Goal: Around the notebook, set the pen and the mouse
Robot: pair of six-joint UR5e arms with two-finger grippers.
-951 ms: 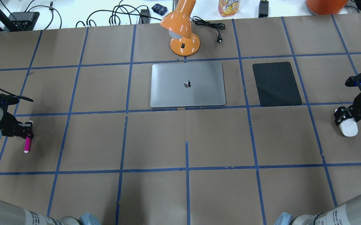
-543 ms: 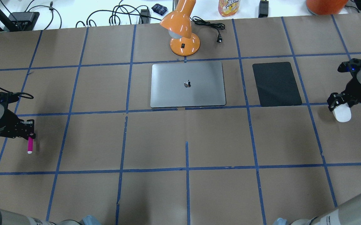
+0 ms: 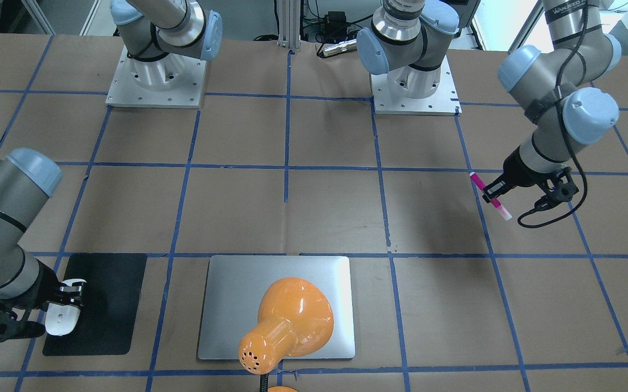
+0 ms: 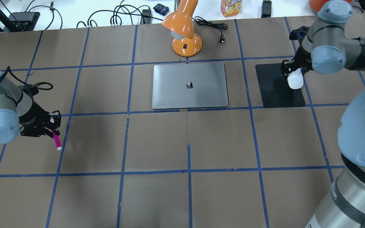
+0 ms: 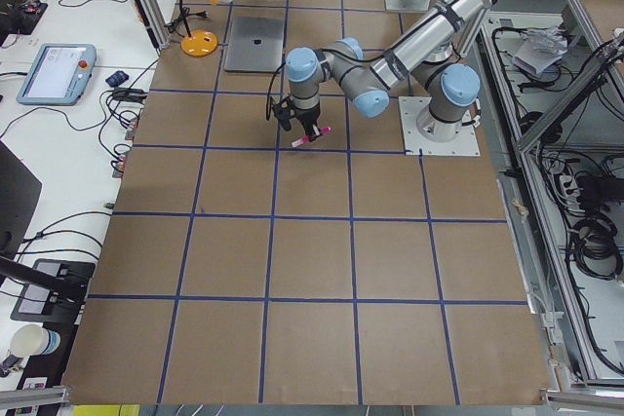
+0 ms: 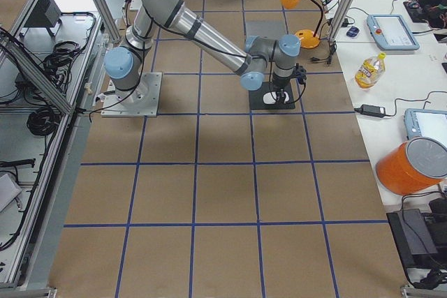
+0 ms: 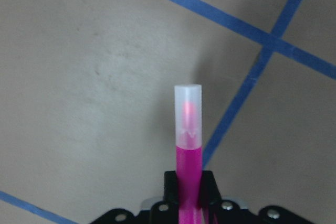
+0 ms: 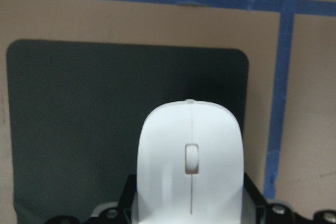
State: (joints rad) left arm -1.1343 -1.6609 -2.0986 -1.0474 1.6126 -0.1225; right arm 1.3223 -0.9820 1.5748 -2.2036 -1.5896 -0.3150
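Next, my left gripper releases the magenta pen beside the blue tape's loose end (image 3: 287, 211), facing the silver notebook's lamp-free edge.
My left gripper (image 4: 52, 126) is shut on the magenta pen (image 4: 56, 141), held above the table at the left, well away from the silver notebook (image 4: 188, 85). In the left wrist view the pen (image 7: 188, 145) sticks out forward with its pale cap leading. My right gripper (image 4: 291, 71) is shut on the white mouse (image 4: 295, 79) and holds it over the right edge of the black mat (image 4: 274, 88). The right wrist view shows the mouse (image 8: 190, 161) with the mat below and ahead of it.
An orange desk lamp (image 4: 184, 34) stands just behind the notebook, its cord trailing right. Cables, a bottle and a charger lie on the white strip beyond the far edge. Bare brown paper with blue tape lines fills the near half of the table.
The left gripper has moved right with the pen, towards the notebook. The right gripper has carried the mouse away from the right edge, farther back and left, over the black mat.
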